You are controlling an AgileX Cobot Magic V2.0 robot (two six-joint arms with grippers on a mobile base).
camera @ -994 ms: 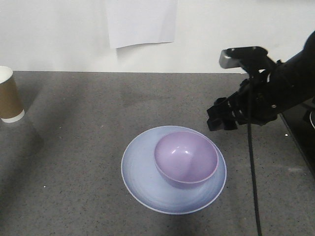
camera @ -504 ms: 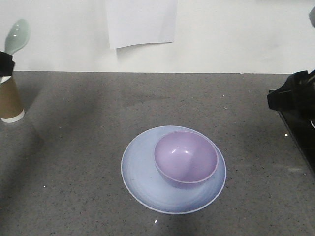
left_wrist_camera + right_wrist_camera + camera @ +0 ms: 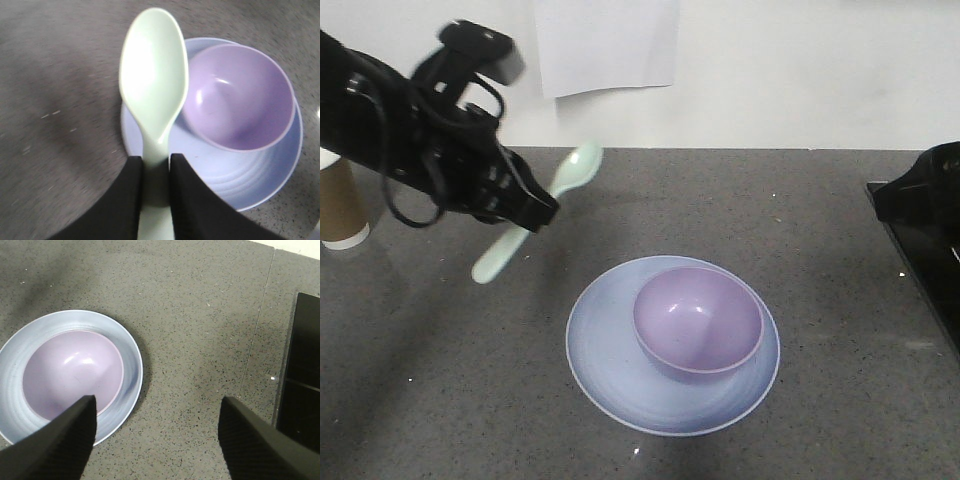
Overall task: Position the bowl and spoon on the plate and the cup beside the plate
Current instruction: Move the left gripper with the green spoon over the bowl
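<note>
Next, the left gripper releases the mint-green spoon across the lavender bowl (image 3: 670,331) (image 3: 209,98), with the spoon's handle reaching out over the pale blue plate.
The lavender bowl (image 3: 698,322) sits inside the pale blue plate (image 3: 605,355) at the table's middle. My left gripper (image 3: 525,215) hangs up and left of the plate, shut on the mint-green spoon (image 3: 560,195) at its handle, scoop pointing toward the wall. In the left wrist view the spoon (image 3: 154,90) juts out from between the fingers of the left gripper (image 3: 156,165), over the plate (image 3: 240,185) and beside the bowl (image 3: 240,97). The brown cup (image 3: 338,205) stands at the far left, partly hidden by the arm. My right gripper (image 3: 156,407) is open above bare table, right of the plate (image 3: 131,367).
A white sheet (image 3: 607,42) hangs on the back wall. A black panel (image 3: 302,375) lies along the table's right edge, under the right arm (image 3: 920,195).
The left arm has swung in from the far left toward the plate with the spoon. The right arm pulled back to the right edge.
</note>
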